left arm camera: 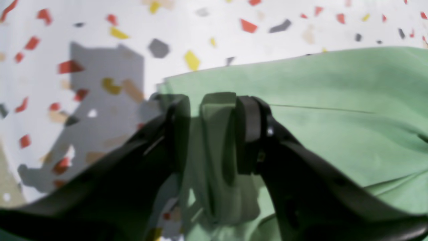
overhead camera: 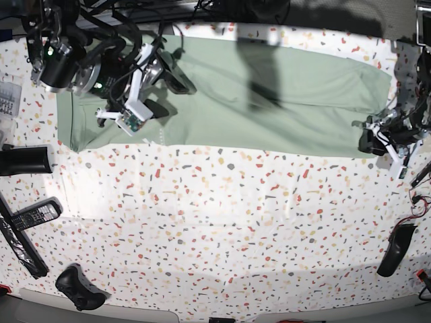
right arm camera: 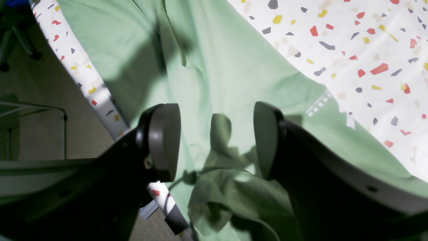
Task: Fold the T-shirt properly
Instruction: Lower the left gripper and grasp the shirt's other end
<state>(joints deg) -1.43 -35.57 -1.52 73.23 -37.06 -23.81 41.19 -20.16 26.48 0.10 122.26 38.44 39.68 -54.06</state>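
Note:
The T-shirt's top layer is bunched up near its end. My left gripper should pinch that layer's corner [left arm camera: 209, 108] and pull it toward the T-shirt's edge nearest my base.
The pale green T-shirt [overhead camera: 269, 101] lies as a long flat band across the far side of the table. In the base view my left gripper [overhead camera: 370, 136] sits at the shirt's lower right corner. The left wrist view shows that gripper [left arm camera: 214, 134] shut on a raised fold of the T-shirt [left arm camera: 334, 110], which fills the gap between the pads. My right gripper [overhead camera: 176, 79] hovers over the shirt's left part. It stands open [right arm camera: 215, 140], fingers wide apart, with a small peak of the T-shirt [right arm camera: 220, 67] cloth between them touching neither pad.
The table [overhead camera: 222, 222] wears a white speckled cover. On its left lie a black cylinder [overhead camera: 27, 160], a remote control [overhead camera: 37, 214] and a game controller [overhead camera: 81, 288]. A black object [overhead camera: 394, 250] lies at the right. The table edge [right arm camera: 100, 97] and floor show beside my right gripper.

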